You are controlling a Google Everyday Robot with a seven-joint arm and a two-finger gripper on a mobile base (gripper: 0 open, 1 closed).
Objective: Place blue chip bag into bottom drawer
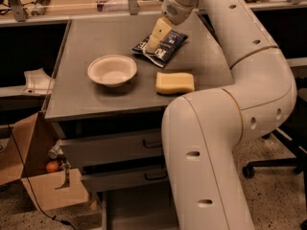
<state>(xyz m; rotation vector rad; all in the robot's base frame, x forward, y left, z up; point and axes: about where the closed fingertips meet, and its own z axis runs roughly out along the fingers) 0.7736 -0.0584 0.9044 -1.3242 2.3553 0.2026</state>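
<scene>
The blue chip bag's half point(149, 51) nearest the white bowl is the next place that my gripper should go down to and close on.
The blue chip bag point(165, 46) lies flat at the back right of the grey cabinet top point(96, 37), dark navy with white lettering. My gripper point(154, 43) hangs from the arm point(230, 80) and points down onto the bag's left part, at or just above its surface. The bottom drawer point(136, 207) stands pulled out at the cabinet's foot, showing a flat grey floor. My arm's big white link hides its right part.
A white bowl point(112, 70) sits at the left middle of the top. A yellow sponge point(175, 82) lies in front of the bag. Two shut handled drawers point(115, 147) sit above the bottom one. An open cardboard box point(43, 176) stands at the left. A chair base point(273, 164) is at the right.
</scene>
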